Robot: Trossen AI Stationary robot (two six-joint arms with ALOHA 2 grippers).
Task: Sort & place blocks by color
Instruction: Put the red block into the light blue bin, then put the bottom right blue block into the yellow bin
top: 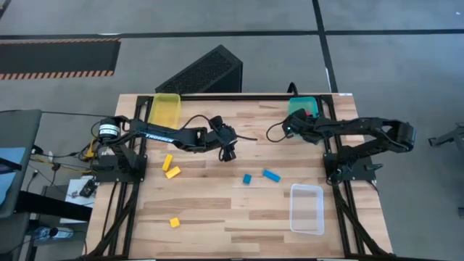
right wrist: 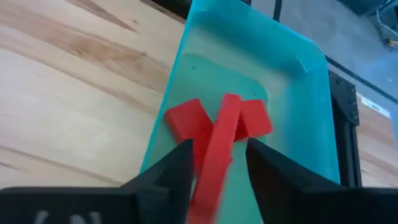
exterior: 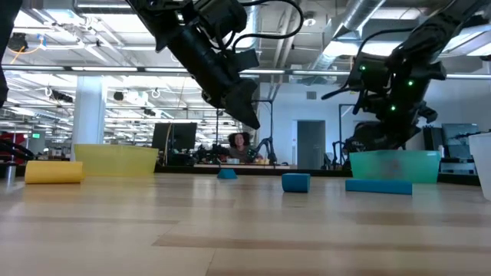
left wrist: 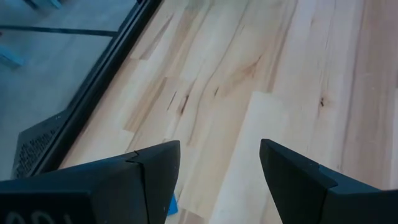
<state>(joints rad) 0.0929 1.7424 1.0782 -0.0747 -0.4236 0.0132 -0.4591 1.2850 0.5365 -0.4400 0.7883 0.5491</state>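
Next, my left gripper grasps the blue bar's end (top: 266, 172) nearest the small blue block, once my right gripper holds the blue bar out.
My right gripper (top: 288, 129) (right wrist: 219, 144) hovers at the near-left end of the teal bin (top: 303, 107) (right wrist: 292, 124), opening around a red bar (right wrist: 216, 163). Two red blocks (right wrist: 186, 119) (right wrist: 256, 118) lie on the bin's floor. My left gripper (top: 229, 154) (left wrist: 219, 146) hangs open over the middle of the table and holds nothing. Two blue blocks (top: 247, 178) (top: 271, 175) lie on the table to the near right of it. Yellow blocks (top: 168, 161) (top: 172, 172) (top: 174, 222) lie on the table's left half. My right gripper has the red bar between its two fingers (right wrist: 171, 171). The bar runs along the fingers, and its free end (right wrist: 230, 102) sticks out past the fingertips over the teal bin. It is lifted clear, above the two red blocks in the bin.
A yellow bin (top: 165, 109) stands at the far left of the table and a clear bin (top: 307, 209) at the near right. A dark slatted box (top: 206, 71) lies on the floor beyond the far edge. Bare wood lies between the bins.
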